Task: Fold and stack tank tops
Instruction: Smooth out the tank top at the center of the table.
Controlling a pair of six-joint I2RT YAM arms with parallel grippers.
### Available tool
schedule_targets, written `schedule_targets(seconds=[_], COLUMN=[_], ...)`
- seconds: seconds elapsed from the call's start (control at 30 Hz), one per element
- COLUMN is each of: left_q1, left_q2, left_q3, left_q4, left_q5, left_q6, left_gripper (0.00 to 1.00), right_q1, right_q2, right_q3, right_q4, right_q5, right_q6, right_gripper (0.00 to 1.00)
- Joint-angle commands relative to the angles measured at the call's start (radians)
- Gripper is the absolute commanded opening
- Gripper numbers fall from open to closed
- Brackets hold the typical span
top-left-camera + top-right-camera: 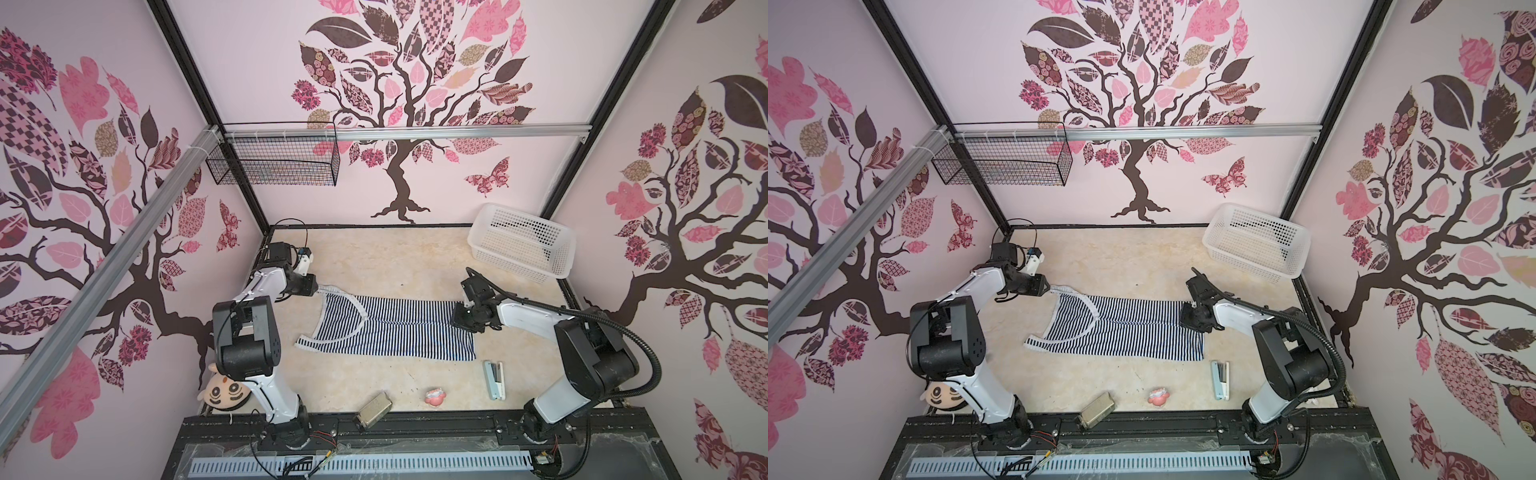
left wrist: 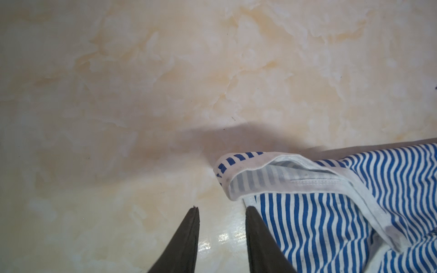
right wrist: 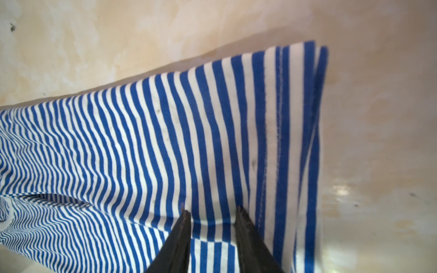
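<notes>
The tank top's far strap curls up next to my left gripper's open fingers, so my left gripper should pinch the strap's loose end (image 2: pixel 225 175) and pull it straight before folding.
A navy-and-white striped tank top (image 1: pixel 399 328) lies flat across the marble-look table (image 1: pixel 395 257) in both top views, straps to the left and hem to the right. My left gripper (image 1: pixel 315 289) sits at the strap end. In the left wrist view it (image 2: pixel 222 209) is open, with bare table between its fingers and the white-trimmed strap (image 2: pixel 248 179) just beside it. My right gripper (image 1: pixel 454 321) is low over the hem end. In the right wrist view its jaws (image 3: pixel 213 210) stand apart, with a folded edge of the striped cloth (image 3: pixel 165 141) lying between the fingertips.
A white plastic basket (image 1: pixel 521 243) stands at the back right, and a black wire basket (image 1: pixel 274 160) hangs on the back wall. Near the front lie a stapler (image 1: pixel 494 380), a small pink toy (image 1: pixel 435 397) and a tan block (image 1: pixel 372 409). A plush doll (image 1: pixel 222 392) sits by the left arm's base.
</notes>
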Motion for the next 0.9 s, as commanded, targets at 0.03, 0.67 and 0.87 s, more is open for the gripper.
schedule_targets(seconds=[0.03, 0.67, 0.87], left_q1=[0.005, -0.007, -0.009], left_q2=[-0.007, 0.126, 0.14], left_q3=[0.021, 0.114, 0.097], left_q4=[0.007, -0.069, -0.043], left_q5=[0.05, 0.037, 0.007], left_q6=[0.009, 0.052, 0.054], left_gripper=[0.4, 0.37, 0.36], right_q1=[0.004, 0.005, 0.004], right_q2=[0.066, 0.089, 0.097], right_q3=[-0.047, -0.036, -0.037], right_q4=[-0.083, -0.068, -0.067], right_q5=[0.006, -0.005, -0.009], right_q6=[-0.005, 0.002, 0.001], right_gripper=[0.36, 0.35, 0.34])
